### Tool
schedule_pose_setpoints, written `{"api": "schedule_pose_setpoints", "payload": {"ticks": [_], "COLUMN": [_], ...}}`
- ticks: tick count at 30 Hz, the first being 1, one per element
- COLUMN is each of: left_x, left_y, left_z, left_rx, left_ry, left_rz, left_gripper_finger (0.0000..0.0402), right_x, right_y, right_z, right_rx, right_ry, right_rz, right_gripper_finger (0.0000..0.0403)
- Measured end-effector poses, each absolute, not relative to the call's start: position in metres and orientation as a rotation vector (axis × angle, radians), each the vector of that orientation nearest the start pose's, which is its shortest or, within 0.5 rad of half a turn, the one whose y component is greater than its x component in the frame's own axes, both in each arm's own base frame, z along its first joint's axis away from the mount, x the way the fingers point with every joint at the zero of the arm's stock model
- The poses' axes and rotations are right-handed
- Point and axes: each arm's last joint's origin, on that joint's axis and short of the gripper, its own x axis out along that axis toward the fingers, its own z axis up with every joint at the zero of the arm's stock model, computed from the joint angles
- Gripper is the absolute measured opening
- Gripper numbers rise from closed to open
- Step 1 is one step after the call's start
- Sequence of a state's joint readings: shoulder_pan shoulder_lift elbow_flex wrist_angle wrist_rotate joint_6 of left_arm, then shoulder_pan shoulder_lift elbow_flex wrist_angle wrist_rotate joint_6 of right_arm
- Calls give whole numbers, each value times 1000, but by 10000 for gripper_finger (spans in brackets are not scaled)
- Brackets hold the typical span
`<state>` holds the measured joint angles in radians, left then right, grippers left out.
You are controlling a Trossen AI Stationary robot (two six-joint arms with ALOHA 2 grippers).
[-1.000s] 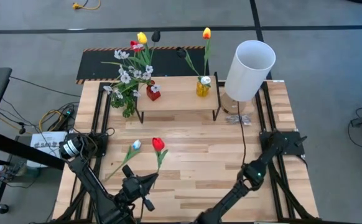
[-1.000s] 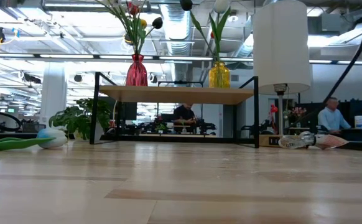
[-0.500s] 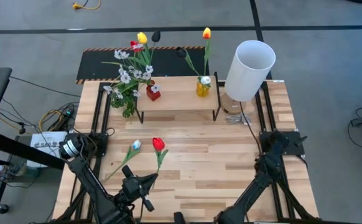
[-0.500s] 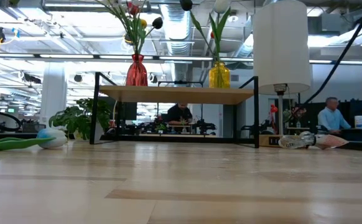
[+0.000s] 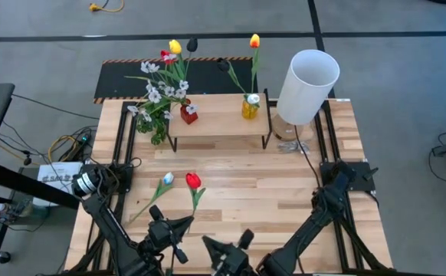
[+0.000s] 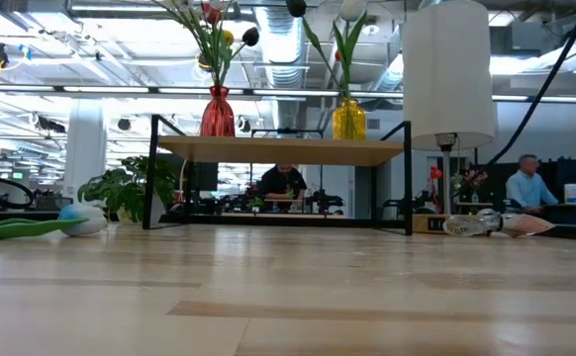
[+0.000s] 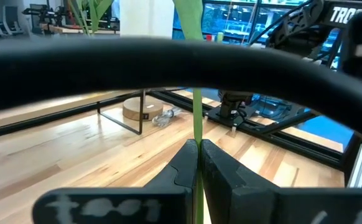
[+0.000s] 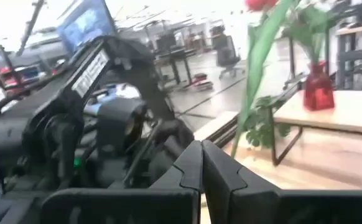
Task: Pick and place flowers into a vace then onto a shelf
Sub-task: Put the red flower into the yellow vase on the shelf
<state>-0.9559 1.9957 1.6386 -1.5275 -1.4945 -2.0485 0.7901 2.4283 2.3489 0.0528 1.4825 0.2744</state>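
Observation:
The red tulip's stem is still beyond my right gripper's shut fingers, so that gripper should open and take the stem (image 5: pixel 193 214) under the leaf before my left gripper opens.
My left gripper (image 5: pixel 185 223) is near the table's front edge, shut on the green stem of a red tulip (image 5: pixel 193 181). My right gripper (image 5: pixel 212 247) is just to its right, shut on nothing and pointing at the left arm. A white flower (image 5: pixel 165 179) lies flat on the table beside the tulip. The shelf (image 5: pixel 219 126) stands on its black legs at the back. On it are a red vase (image 6: pixel 218 112) with several flowers (image 5: pixel 165 73) and a yellow vase (image 6: pixel 348 119) with tulips (image 5: pixel 254 42). My left gripper pinches the red tulip's stem (image 7: pixel 197 132) between its two fingers, below a broad leaf. The fingers lie level and across the stem, coming from the near left. The stem rises above the fingers and leans toward the far edge, its head (image 8: pixel 259 4) up.
A tall white lamp (image 5: pixel 307 77) stands at the shelf's right end, with a small wrapped object (image 6: pixel 486 224) at its foot. A leafy green plant (image 5: pixel 159 132) stands by the shelf's left legs. The boards between shelf and grippers are bare. People sit in the room behind.
My right gripper has risen from below the near edge into the high view. It has turned toward the table's left and now points at the left arm, still shut. The left gripper and its tulip have kept still.

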Motion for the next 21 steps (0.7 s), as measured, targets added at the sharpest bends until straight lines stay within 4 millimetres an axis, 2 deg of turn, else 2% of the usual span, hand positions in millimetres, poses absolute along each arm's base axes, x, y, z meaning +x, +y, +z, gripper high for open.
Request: {"api": "schedule_pose_setpoints", "payload": {"ticks": [6, 10, 17, 21], "left_x": [231, 232, 228, 225], "left_y": [-278, -280, -283, -286], "left_z": [248, 247, 247, 247], "left_rx": [-220, -219, -213, -201], "left_ry": [-13, -13, -3, 3], "left_rz": [631, 628, 617, 608], "left_gripper_finger": [0, 0, 0, 0], "right_x": [419, 431, 428, 422], "right_y": [341, 330, 335, 339], "right_z": [316, 316, 317, 317], "right_rx": [322, 334, 392, 390], "right_ry": [-115, -103, -115, -131], "right_rz": [-701, -623, -586, -652], "right_gripper_finger": [0, 10, 95, 147]}}
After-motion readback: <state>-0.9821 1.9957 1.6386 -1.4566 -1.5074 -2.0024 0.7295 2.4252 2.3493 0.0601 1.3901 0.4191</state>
